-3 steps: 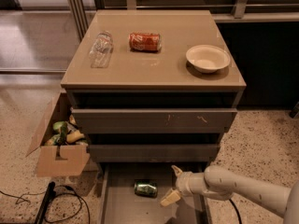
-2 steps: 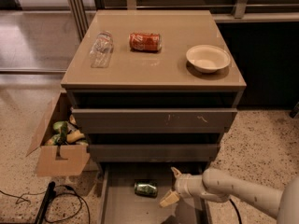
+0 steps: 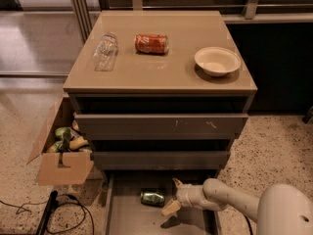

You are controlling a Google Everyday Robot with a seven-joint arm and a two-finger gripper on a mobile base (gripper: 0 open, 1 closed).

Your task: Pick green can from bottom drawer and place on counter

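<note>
My gripper is to head next for the green can's end (image 3: 160,197) that is nearest to my fingers, and it will close there, inside the open bottom drawer.
The green can (image 3: 152,197) lies on its side on the grey floor of the open bottom drawer (image 3: 132,219), toward its back left. My gripper (image 3: 173,196) is inside the drawer just right of the can, open, with one fingertip (image 3: 176,182) toward the back and the other (image 3: 170,208) toward the front. The can sits just left of the fingers, not held. The tan counter (image 3: 161,70) tops the cabinet above.
On the counter lie a clear plastic bottle (image 3: 105,51), a red can (image 3: 152,43) and a white bowl (image 3: 217,61). The two upper drawers (image 3: 161,126) are closed above the gripper. A cardboard box (image 3: 61,148) with items and cables (image 3: 49,212) sit at the left on the floor.
The gripper has shifted slightly left toward the green can. The can has not moved.
</note>
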